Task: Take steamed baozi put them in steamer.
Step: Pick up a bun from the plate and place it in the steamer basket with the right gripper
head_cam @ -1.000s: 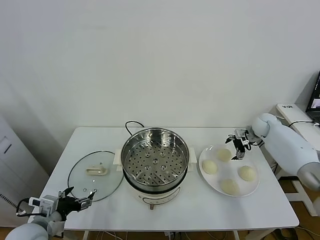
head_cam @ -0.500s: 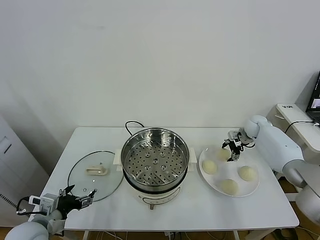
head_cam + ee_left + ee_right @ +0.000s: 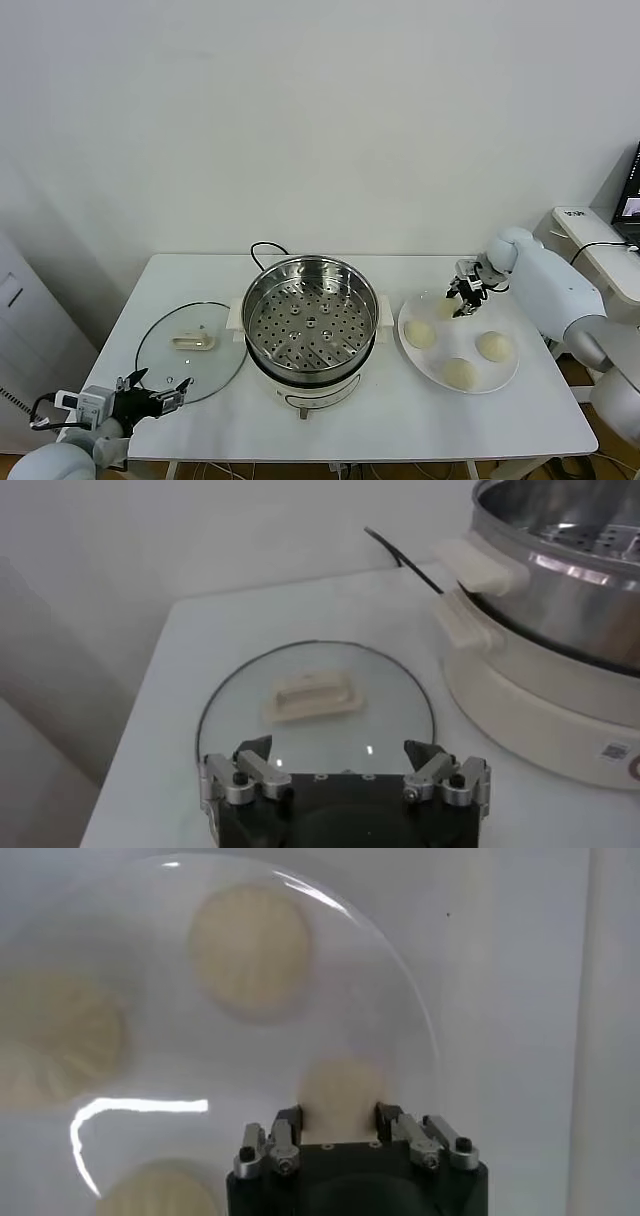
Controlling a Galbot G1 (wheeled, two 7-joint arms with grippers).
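Observation:
I should release the baozi, which is still at plate level, from my right gripper onto the far part of the steamer's perforated tray (image 3: 310, 293), close to the back side of the steamer.
The steamer (image 3: 310, 320) stands open mid-table, its perforated tray bare; its side shows in the left wrist view (image 3: 560, 590). Several cream-white baozi lie on a white plate (image 3: 505, 378) to its right: one near the steamer (image 3: 419, 333), one at the right (image 3: 494, 345), one in front (image 3: 459, 373). My right gripper (image 3: 465, 296) is down at the far baozi (image 3: 445, 307). In the right wrist view the gripper (image 3: 338, 1116) has that baozi (image 3: 340, 1088) between its fingers, pressed on both sides, at plate level. My left gripper (image 3: 155, 398) is open, parked at the front left.
A round glass lid (image 3: 190, 350) with a cream handle lies flat left of the steamer, just ahead of the left gripper (image 3: 345, 755). The steamer's black cord (image 3: 262, 250) runs behind it. Other baozi (image 3: 250, 948) lie farther off on the plate (image 3: 200, 1068).
My right gripper has moved left and down onto the far baozi and its fingers now press it. The left arm has hardly moved.

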